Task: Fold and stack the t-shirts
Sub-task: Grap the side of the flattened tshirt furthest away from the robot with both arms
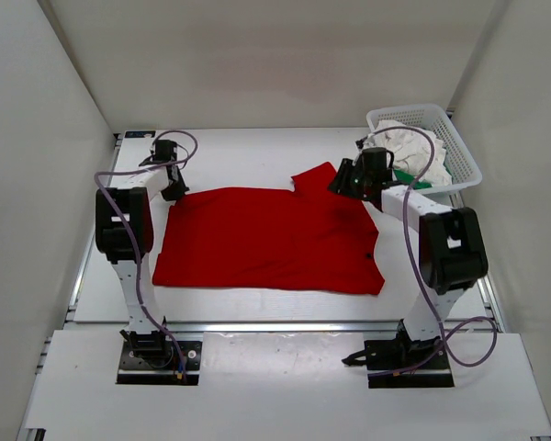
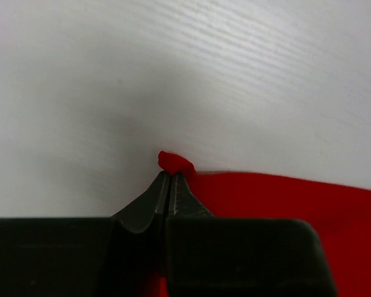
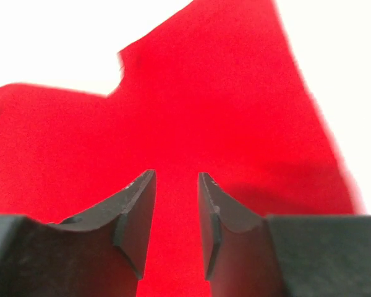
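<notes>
My left gripper is holding the red t-shirt's far corner. It will let go of it on the shirt's own side edge (image 1: pixel 172 255), above its near corner.
The red t-shirt (image 1: pixel 266 239) lies spread flat across the middle of the table. My left gripper (image 1: pixel 173 188) is at its far left corner. In the left wrist view the jaws (image 2: pixel 171 174) are pressed together, and a small nub of the red t-shirt (image 2: pixel 175 161) sticks out at their tips. My right gripper (image 1: pixel 342 180) hovers over the shirt's far right sleeve. Its jaws (image 3: pixel 176 176) stand apart, with the red t-shirt (image 3: pixel 222 93) lying below the gap and nothing gripped. A white t-shirt (image 1: pixel 410 142) and a bit of a green t-shirt (image 1: pixel 405 176) lie in the basket.
A white mesh basket (image 1: pixel 413 110) stands at the far right corner of the table, just behind the right arm. White walls close in the table at the back and on both sides. Bare white tabletop (image 2: pixel 173 74) lies beyond the shirt's far edge.
</notes>
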